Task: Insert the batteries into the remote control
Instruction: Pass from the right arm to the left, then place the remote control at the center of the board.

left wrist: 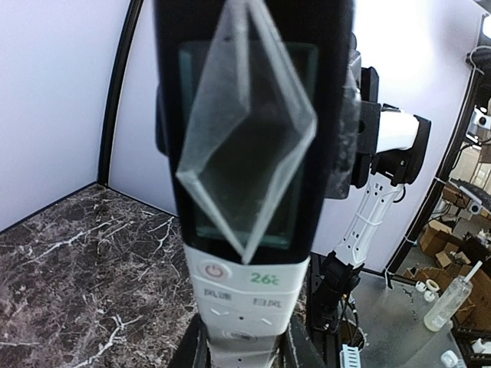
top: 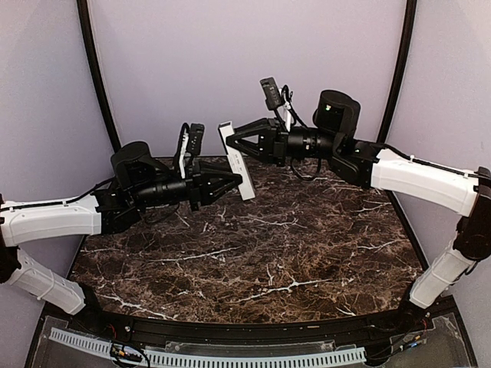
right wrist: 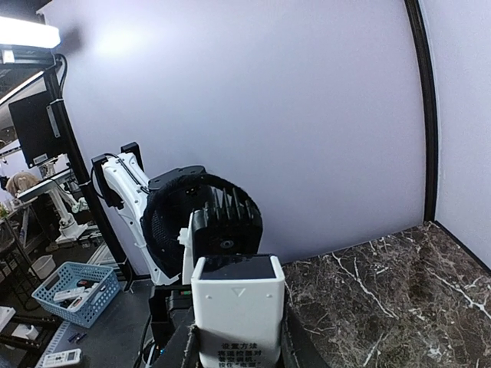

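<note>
Next, I release the remote control with my left gripper flat on the marble table [top: 215,232] just behind the long white vein.
The remote control [top: 237,161] is a long white bar held tilted in the air above the marble table [top: 268,253]. My left gripper [top: 236,184] is shut on its lower end and my right gripper [top: 230,138] is shut on its upper end. The left wrist view shows its front, with a dark display, a power button and "26" [left wrist: 245,287], and my left gripper [left wrist: 244,349] clamps its sides. The right wrist view shows its back end with a small triangle mark [right wrist: 236,307] between my right gripper's jaws [right wrist: 234,349]. No batteries are in view.
Purple walls and black frame posts [top: 96,84] enclose the table. Beyond the table, the right wrist view shows a blue basket [right wrist: 73,287] and the left wrist view shows a plastic bottle [left wrist: 453,303].
</note>
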